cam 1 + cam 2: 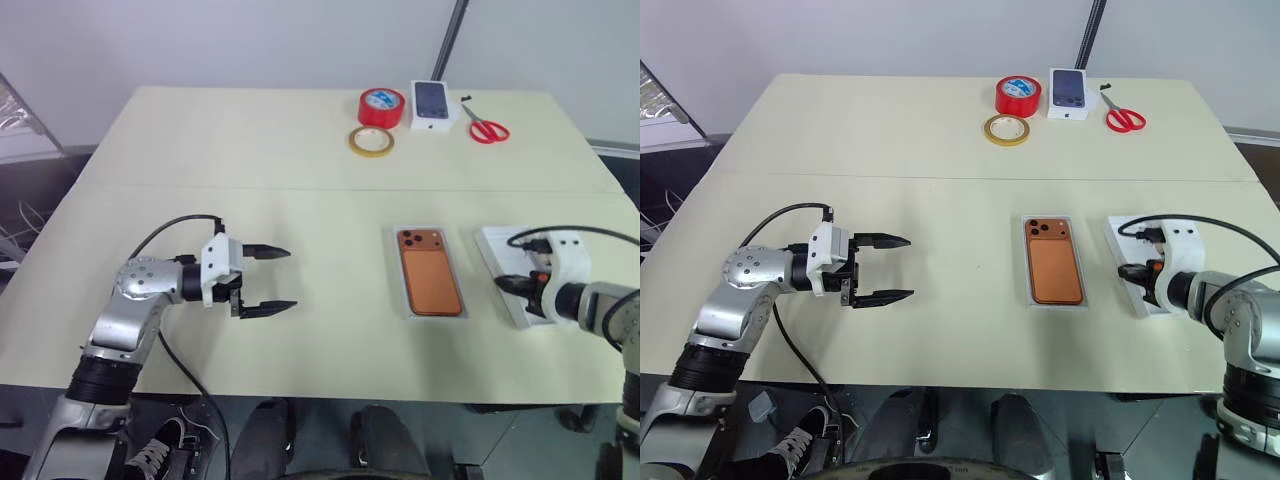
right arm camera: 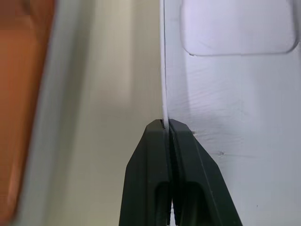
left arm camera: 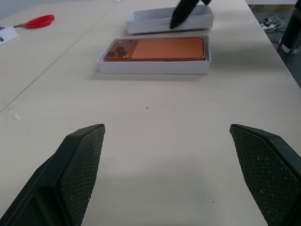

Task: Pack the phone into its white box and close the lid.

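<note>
Next, my right gripper lets go of the lid over the orange phone (image 1: 426, 274), on top of the shallow white box.
The orange phone (image 1: 430, 278) lies back up inside the shallow white box (image 3: 150, 67) at the centre right of the table, its lenses at the far end. Right of it sits the lid (image 1: 497, 246), a white tray with higher walls. My right gripper (image 2: 165, 124) is shut on the lid's thin wall on the side facing the phone, and its black fingers (image 3: 186, 12) reach over that wall. Out on the left my left gripper (image 1: 292, 278) hovers open over bare table, pointing toward the phone, nothing between its fingers.
At the far edge stand a red tape roll (image 1: 381, 106), a yellow tape ring (image 1: 370, 140), a white box with a phone picture (image 1: 433, 104) and red scissors (image 1: 487, 128). The lid lies close to the table's (image 1: 200, 150) right front corner.
</note>
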Tool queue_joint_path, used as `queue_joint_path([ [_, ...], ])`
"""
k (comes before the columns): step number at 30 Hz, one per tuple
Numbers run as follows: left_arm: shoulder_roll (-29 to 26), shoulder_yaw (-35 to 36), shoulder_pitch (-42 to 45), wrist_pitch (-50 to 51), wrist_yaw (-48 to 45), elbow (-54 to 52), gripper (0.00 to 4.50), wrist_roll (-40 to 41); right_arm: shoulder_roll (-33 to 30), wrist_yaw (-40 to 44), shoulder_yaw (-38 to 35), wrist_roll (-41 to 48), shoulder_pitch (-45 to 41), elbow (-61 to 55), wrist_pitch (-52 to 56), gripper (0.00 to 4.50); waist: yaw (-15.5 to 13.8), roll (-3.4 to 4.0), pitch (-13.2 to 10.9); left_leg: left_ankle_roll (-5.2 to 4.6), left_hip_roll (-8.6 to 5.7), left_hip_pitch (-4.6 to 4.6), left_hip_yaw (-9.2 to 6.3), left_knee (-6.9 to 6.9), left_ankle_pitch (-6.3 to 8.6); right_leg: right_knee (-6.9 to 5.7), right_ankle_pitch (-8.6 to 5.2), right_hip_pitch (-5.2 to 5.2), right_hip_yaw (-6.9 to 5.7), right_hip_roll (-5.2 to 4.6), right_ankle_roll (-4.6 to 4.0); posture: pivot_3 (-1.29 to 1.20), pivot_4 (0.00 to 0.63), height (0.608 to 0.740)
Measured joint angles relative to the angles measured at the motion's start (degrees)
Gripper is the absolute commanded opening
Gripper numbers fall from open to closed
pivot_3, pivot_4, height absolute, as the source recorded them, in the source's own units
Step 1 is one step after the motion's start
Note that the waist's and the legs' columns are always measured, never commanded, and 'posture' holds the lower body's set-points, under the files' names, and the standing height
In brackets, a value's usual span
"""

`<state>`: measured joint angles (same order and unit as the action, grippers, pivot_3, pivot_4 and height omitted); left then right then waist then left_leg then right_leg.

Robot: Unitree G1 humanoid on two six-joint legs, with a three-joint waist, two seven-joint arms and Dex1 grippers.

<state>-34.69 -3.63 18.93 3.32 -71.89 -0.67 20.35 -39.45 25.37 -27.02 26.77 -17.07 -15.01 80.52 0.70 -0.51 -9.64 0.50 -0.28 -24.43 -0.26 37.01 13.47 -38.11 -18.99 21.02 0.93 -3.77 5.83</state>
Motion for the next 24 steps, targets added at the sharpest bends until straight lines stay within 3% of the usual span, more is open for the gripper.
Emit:
queue_joint_path([
  [6, 0.56, -0.33, 1.71, -0.11, 0.26, 1.07, 4.50, -0.69, 9.21, -4.69, -8.14, 1.86, -11.29, 2.11, 2.39, 0.05, 0.12, 0.08, -0.05, 0.00, 0.01, -0.02, 0.03, -0.04, 0.00, -0.04, 0.00, 0.07, 0.03, 0.07, 0.01, 0.00, 0.150, 0.740],
  [11, 2.07, -1.60, 2.98, 0.30, 1.38, 2.37, 4.50, -1.14, 27.96, -9.09, -22.56, 9.14, -26.47, 0.63, 9.08, 0.05, 0.34, 0.12, -0.06, 0.01, 0.05, -0.03, 0.04, -0.13, -0.01, -0.18, 0.01, 0.21, 0.06, 0.14, 0.01, 0.00, 0.150, 0.740],
  [13, 2.65, -2.08, 3.67, 0.33, 2.02, 2.37, 4.50, -1.16, 32.31, -10.62, -24.17, 13.61, -27.89, -0.52, 11.35, 0.05, 0.05, 0.12, -0.06, 0.01, 0.06, -0.07, 0.03, -0.17, -0.01, -0.18, 0.00, 0.27, 0.04, 0.14, 0.01, 0.00, 0.150, 0.740],
  [16, 2.80, -2.07, 3.70, 1.46, 2.90, 2.38, 4.50, -1.03, 36.34, -14.30, -24.87, 23.13, -26.15, -2.53, 11.58, 0.05, -0.17, 0.12, -0.07, 0.01, 0.01, -0.12, 0.04, -0.17, -0.01, -0.11, 0.01, 0.25, 0.05, 0.05, 0.01, 0.00, 0.150, 0.740],
  [20, 5.29, -1.71, 3.87, 3.11, 5.67, 2.15, 4.50, -0.02, 39.38, -24.24, -19.52, 47.09, -11.12, -5.45, 10.37, 0.05, 0.05, 0.10, -0.06, 0.00, -0.02, -0.12, 0.06, -0.12, -0.01, -0.06, 0.01, 0.17, 0.05, -0.02, 0.02, 0.00, 0.150, 0.740],
  [24, 7.96, -1.65, 3.91, 4.10, 8.38, 1.44, 4.50, 0.90, 29.29, -39.69, -2.68, 77.32, 3.91, -7.06, -5.34, 0.05, 0.61, 0.19, -0.14, -0.02, 0.01, -0.11, 0.09, -0.04, -0.01, -0.10, 0.00, 0.17, 0.07, 0.04, 0.02, 0.00, 0.150, 0.740],
])
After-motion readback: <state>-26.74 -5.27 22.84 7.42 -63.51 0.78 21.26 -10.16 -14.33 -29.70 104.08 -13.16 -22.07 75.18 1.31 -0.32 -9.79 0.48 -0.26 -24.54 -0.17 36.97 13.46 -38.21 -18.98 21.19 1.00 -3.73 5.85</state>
